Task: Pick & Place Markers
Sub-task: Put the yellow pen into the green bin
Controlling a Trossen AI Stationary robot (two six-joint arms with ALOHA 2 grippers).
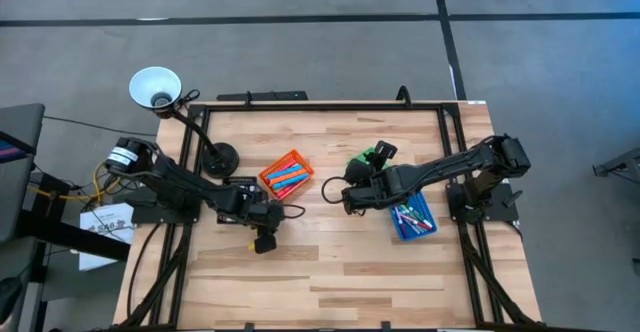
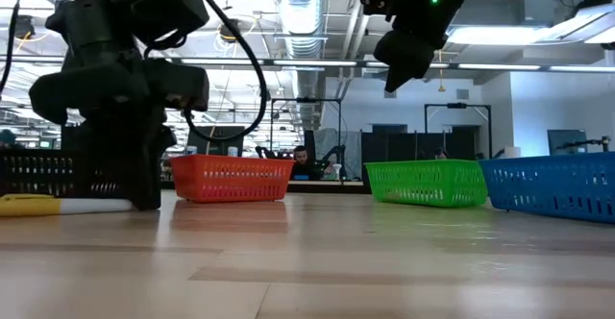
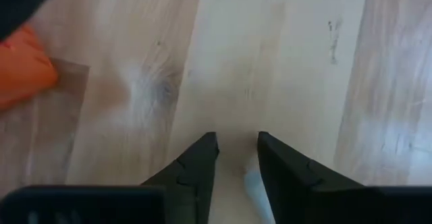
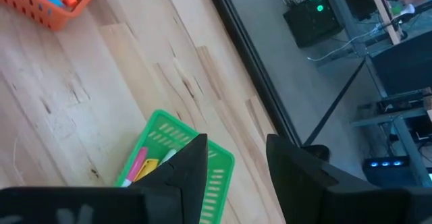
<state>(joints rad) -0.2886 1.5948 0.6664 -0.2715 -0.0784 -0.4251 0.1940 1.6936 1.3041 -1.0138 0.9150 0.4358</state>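
The left gripper's fingers are at the very end of the white body of the marker, so the robot should open them and grip closer to the marker's yellow cap (image 2: 85, 206).
My left gripper (image 1: 262, 234) is down at the tabletop, on the left side and toward the near edge. It is part open just beside the end of a marker with a white body and a yellow cap (image 2: 27, 205) that lies level on the wood. My right gripper (image 4: 236, 158) hangs open and empty above the green bin (image 1: 362, 160). More markers lie in the orange bin, the green bin (image 4: 177, 163) and the blue bin (image 1: 412, 217). My left gripper has the marker's white end just beside its two fingers, with nothing between them. The fingers (image 2: 144, 196) come from above, pointing down, and are just past the marker's white end. The marker rests flat on the table, and its yellow cap end (image 1: 264, 243) points away from the fingers.
A black mesh bin (image 2: 38, 173) stands just behind the left gripper. A desk lamp has its base (image 1: 218, 158) near the table's far left, with its white shade (image 1: 155, 87) beyond the table edge. Bare wood stretches along the near half (image 1: 350, 282).
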